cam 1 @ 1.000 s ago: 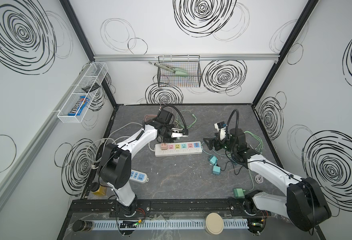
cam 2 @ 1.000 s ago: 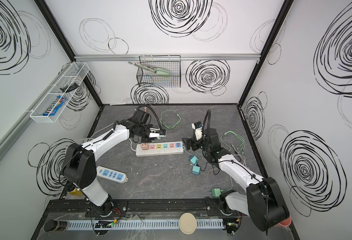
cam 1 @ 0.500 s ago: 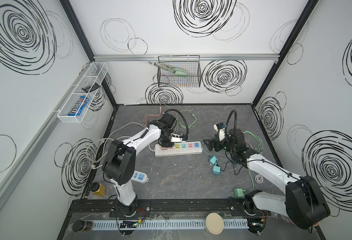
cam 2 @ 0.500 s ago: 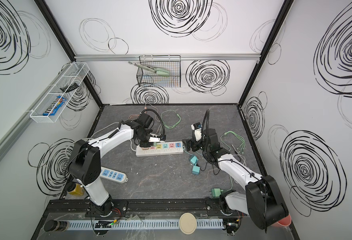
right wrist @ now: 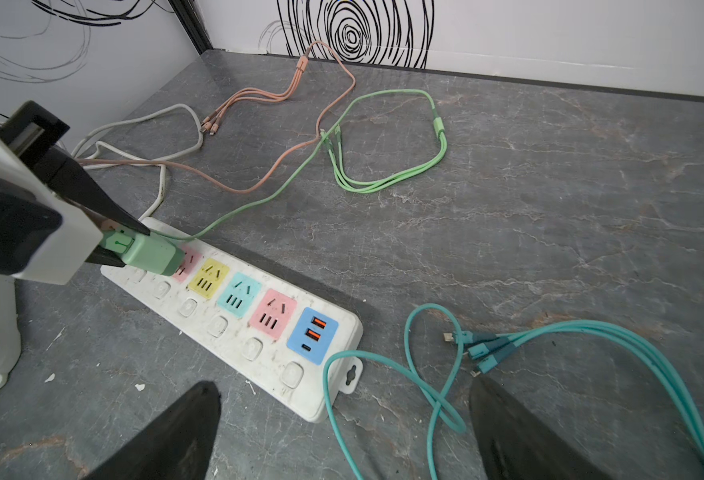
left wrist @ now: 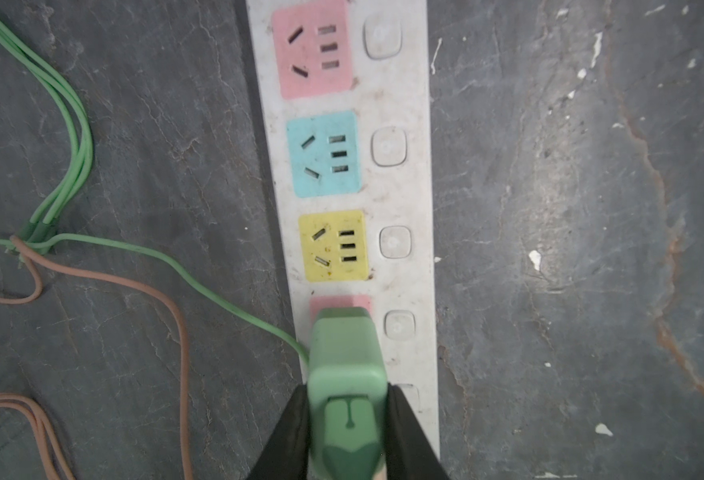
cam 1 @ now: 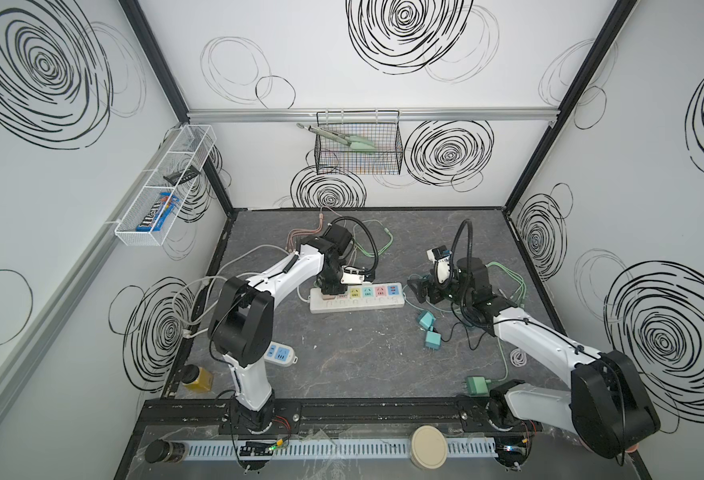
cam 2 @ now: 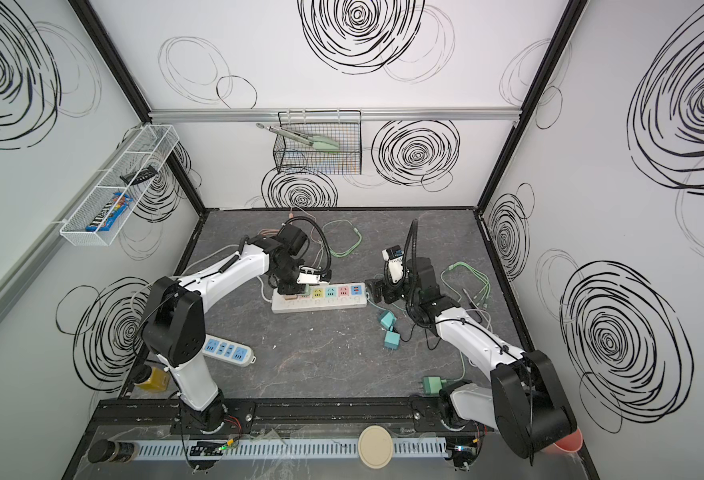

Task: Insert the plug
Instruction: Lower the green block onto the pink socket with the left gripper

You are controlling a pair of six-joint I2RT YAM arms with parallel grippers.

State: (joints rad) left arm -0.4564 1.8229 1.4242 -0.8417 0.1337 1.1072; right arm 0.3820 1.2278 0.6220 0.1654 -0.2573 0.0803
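Note:
I will let go of the light green plug with my left gripper in the pink socket (cam 1: pixel 341 293) (left wrist: pixel 350 342) next to the yellow socket.
A white power strip (cam 1: pixel 358 306) (cam 2: pixel 321 306) (left wrist: pixel 418 187) (right wrist: pixel 225 332) with coloured sockets lies mid-table. My left gripper (cam 1: pixel 333 289) (cam 2: pixel 290 291) (left wrist: pixel 347 392) (right wrist: pixel 134 247) is shut on a light green plug (left wrist: pixel 344 349) (right wrist: pixel 150 251). The plug's front end sits tilted over the pink socket (left wrist: pixel 339 302) near the strip's left end. Its prongs are hidden, so I cannot tell how deep they sit. A thin green cable (left wrist: pixel 200 270) trails from the plug. My right gripper (cam 1: pixel 418 289) (cam 2: pixel 377 291) (right wrist: pixel 344 382) stands open and empty just beyond the strip's right end.
Two teal chargers (cam 1: pixel 426 320) and their teal cable (right wrist: pixel 425 374) lie by the right gripper. A green charger (cam 1: pixel 477 384) sits at the front right, and a small blue-socket strip (cam 1: pixel 281 353) at the front left. Green (right wrist: pixel 425 166) and pink (right wrist: pixel 300 83) cable loops lie behind the strip.
The left gripper has come down and slightly left with the green plug, from above the strip's back edge onto its left end. The right arm has stayed still.

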